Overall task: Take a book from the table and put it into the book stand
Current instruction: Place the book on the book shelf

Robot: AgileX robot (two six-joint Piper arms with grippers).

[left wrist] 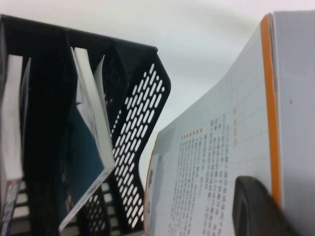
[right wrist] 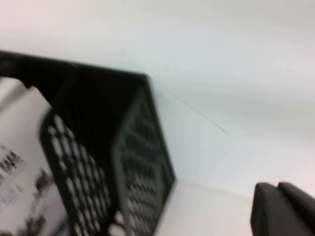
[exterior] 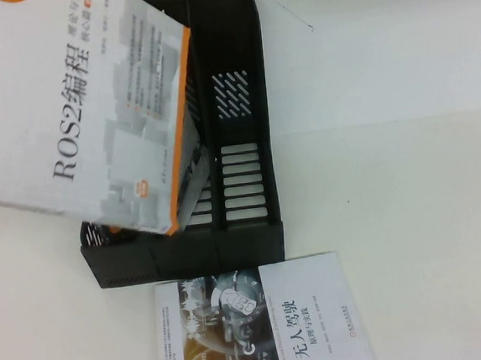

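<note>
My left gripper has the white and orange book to place. It will set the book down in the empty end slot of the black book stand (exterior: 238,189) (left wrist: 110,207).
A white and orange book titled ROS2 (exterior: 91,109) hangs tilted above the left part of the black book stand (exterior: 238,146), with its lower corner over the stand's front. My left gripper (left wrist: 268,201) is shut on this book (left wrist: 221,162); one dark finger (left wrist: 253,209) presses on its printed cover near the orange spine, and the other finger is hidden behind it. This gripper is out of frame in the high view. My right gripper (right wrist: 283,211) is off to the stand's right, with its fingers together and empty. It does not show in the high view.
A second book (exterior: 270,329) lies flat on the white table in front of the stand. The stand (left wrist: 142,98) holds a thick book with white pages (left wrist: 86,147) in one slot and more white pages (left wrist: 12,123) in another. Its rightmost slot (exterior: 242,180) looks empty.
</note>
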